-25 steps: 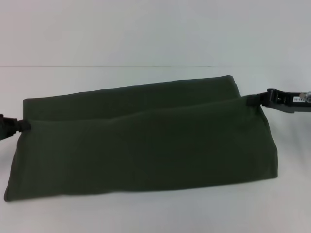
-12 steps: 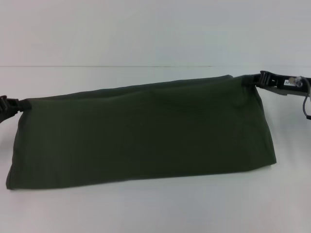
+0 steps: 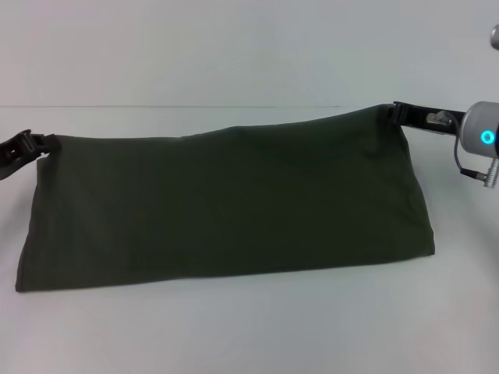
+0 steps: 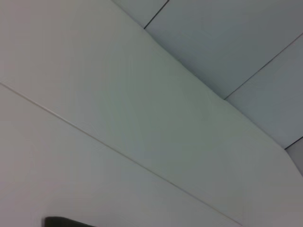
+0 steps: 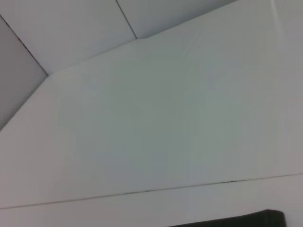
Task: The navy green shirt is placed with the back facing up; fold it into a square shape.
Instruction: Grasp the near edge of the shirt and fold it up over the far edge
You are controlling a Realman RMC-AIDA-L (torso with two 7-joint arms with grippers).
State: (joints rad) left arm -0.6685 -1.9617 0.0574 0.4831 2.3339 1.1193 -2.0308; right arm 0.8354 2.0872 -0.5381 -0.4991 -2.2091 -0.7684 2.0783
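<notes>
I need to use my left gripper to let go of the navy green shirt's corner, setting it free at the far end of the shirt's short side (image 3: 42, 161).
The navy green shirt (image 3: 226, 206) lies folded into a wide dark band across the white table, its plain side up. My left gripper (image 3: 43, 143) is shut on the shirt's far left corner. At the far right corner, my right gripper (image 3: 394, 111) is shut on the cloth and holds it about as high as the left. The top edge stretches between the two grippers. The near fold rests on the table. A sliver of the shirt (image 4: 64, 222) shows in the left wrist view, and another strip of the shirt (image 5: 236, 220) in the right wrist view.
The white table (image 3: 249, 335) runs in front of the shirt and behind it up to a pale wall (image 3: 234, 47). The right arm's wrist with a blue light (image 3: 485, 139) stands at the right edge.
Both grippers have carried the upper layer of the shirt away from me, covering the far layer. The right gripper has risen; the near fold has slid slightly back.
</notes>
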